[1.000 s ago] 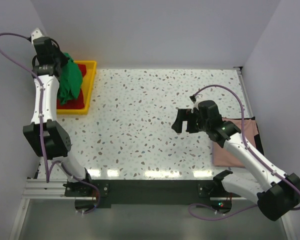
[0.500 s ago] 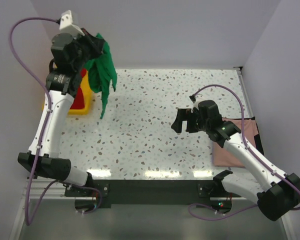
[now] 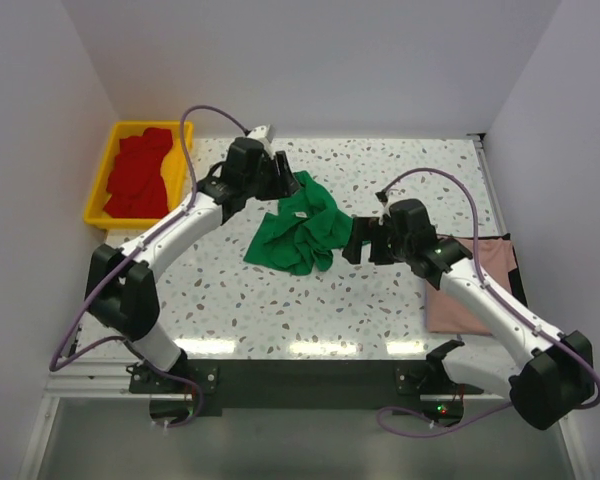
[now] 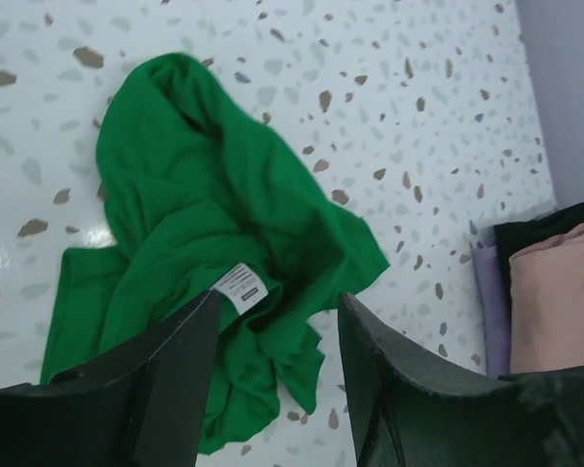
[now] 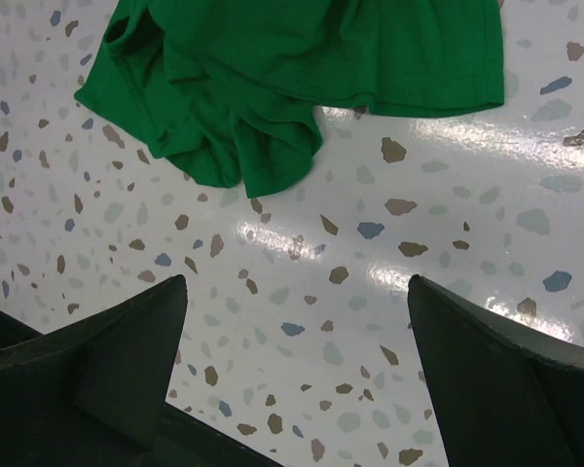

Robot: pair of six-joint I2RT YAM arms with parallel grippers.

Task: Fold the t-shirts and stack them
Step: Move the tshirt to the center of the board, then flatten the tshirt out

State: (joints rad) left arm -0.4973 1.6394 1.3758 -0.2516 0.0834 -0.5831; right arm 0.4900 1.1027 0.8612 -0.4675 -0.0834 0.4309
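One end of the green t-shirt lies toward the pink t-shirt. Next, my right gripper closes on the green t-shirt's near edge [image 3: 342,243] [image 5: 368,103] at that end.
The bright green t-shirt [image 3: 296,232] lies crumpled in the middle of the table, its white label [image 4: 241,284] showing. My left gripper [image 3: 284,180] hovers over the shirt's far edge, open, with nothing between its fingers [image 4: 279,300]. To the right of the heap my right gripper [image 3: 364,242] stands wide open high above bare tabletop [image 5: 297,284], and the green cloth [image 5: 302,68] lies below, beyond its fingertips. A dusty pink t-shirt [image 3: 495,258] lies folded at the right edge, also seen in the left wrist view [image 4: 560,292]. Red t-shirts [image 3: 135,180] fill the tray.
The yellow tray [image 3: 173,178] sits at the far left corner. A dark folded cloth [image 4: 545,224] lies under the pink shirt. White walls close in the table at the back and on both sides. The arm bases stand at the near edge.
My left arm swung from above the tray to the table's middle carrying the green shirt, then opened; the shirt now lies on the table. The right gripper shifted slightly toward it.
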